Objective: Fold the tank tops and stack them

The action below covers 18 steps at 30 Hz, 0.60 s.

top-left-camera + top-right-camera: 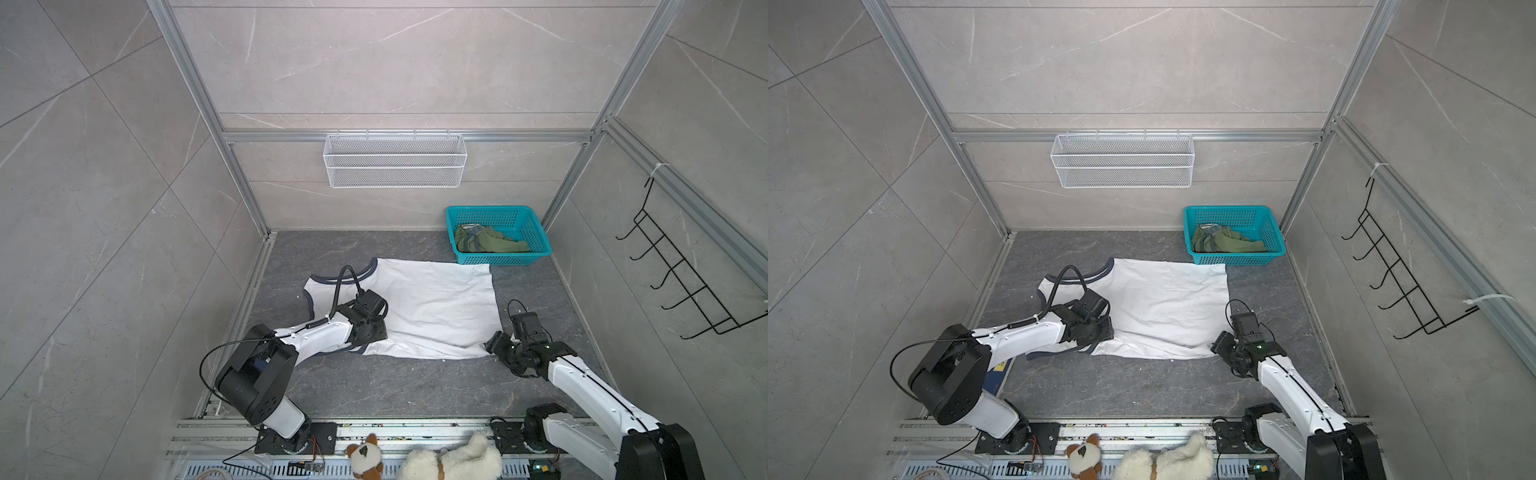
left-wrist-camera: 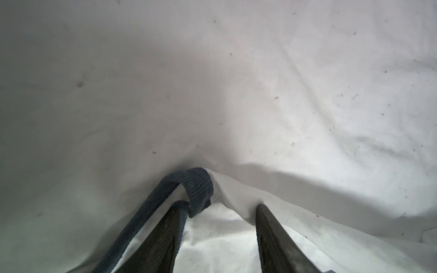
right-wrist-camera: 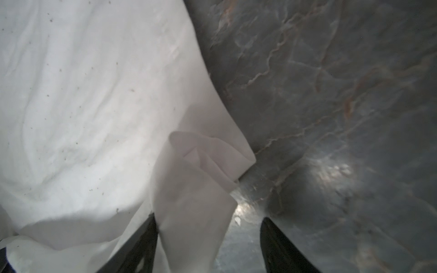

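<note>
I need to use my left gripper to pinch the tank top's curled navy trim (image 2: 199, 188) and pull the edge flat before folding, because the white tank top's near edge lies doubled over.
In both top views the white tank top (image 1: 436, 307) (image 1: 1167, 311) with navy trim lies spread flat on the grey table. The olive green tank top (image 1: 486, 243) (image 1: 1225, 243) lies crumpled in the teal basket (image 1: 490, 210). My left gripper (image 1: 372, 332) (image 2: 220, 210) points down at the near armhole, open. White cloth lies between its fingers (image 2: 165, 236), and the navy trim (image 2: 198, 186) curls by one fingertip. My right gripper (image 1: 491, 344) (image 3: 208, 217) sits at the shirt's near right corner, open. A raised fold of white cloth (image 3: 196, 189) leans against one of its fingers, and bare table shows beside the other.
The teal basket stands at the back right, touching the shirt's far corner. A white wire basket (image 1: 395, 160) hangs on the back wall, and a black hook rack (image 1: 681, 282) on the right wall. Plush toys (image 1: 453, 461) lie on the front rail between the arm bases.
</note>
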Each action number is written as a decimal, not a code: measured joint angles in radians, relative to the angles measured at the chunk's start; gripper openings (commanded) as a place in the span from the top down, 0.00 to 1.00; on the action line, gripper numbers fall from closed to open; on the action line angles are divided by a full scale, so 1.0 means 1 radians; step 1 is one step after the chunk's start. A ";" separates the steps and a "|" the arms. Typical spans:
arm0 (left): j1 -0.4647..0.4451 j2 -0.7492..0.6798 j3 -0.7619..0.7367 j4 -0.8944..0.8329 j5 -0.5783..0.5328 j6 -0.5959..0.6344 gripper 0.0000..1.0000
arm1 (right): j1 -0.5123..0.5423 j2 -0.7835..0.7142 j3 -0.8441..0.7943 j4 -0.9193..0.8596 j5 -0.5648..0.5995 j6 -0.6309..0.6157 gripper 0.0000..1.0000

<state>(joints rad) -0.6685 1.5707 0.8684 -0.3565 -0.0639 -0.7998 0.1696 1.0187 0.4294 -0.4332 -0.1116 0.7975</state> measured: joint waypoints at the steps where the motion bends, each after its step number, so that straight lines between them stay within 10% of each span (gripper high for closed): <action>1: 0.000 0.006 0.003 0.004 -0.006 0.001 0.46 | 0.000 0.011 -0.003 0.021 -0.015 0.000 0.29; 12: 0.000 0.033 0.016 0.005 -0.031 0.019 0.54 | 0.000 0.125 0.071 0.126 -0.058 -0.018 0.45; 18: 0.000 0.033 0.017 0.004 -0.040 0.019 0.54 | 0.000 0.138 0.149 0.131 -0.045 -0.051 0.36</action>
<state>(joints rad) -0.6685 1.6039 0.8852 -0.3523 -0.1040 -0.7803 0.1696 1.1572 0.5785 -0.3019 -0.1562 0.7467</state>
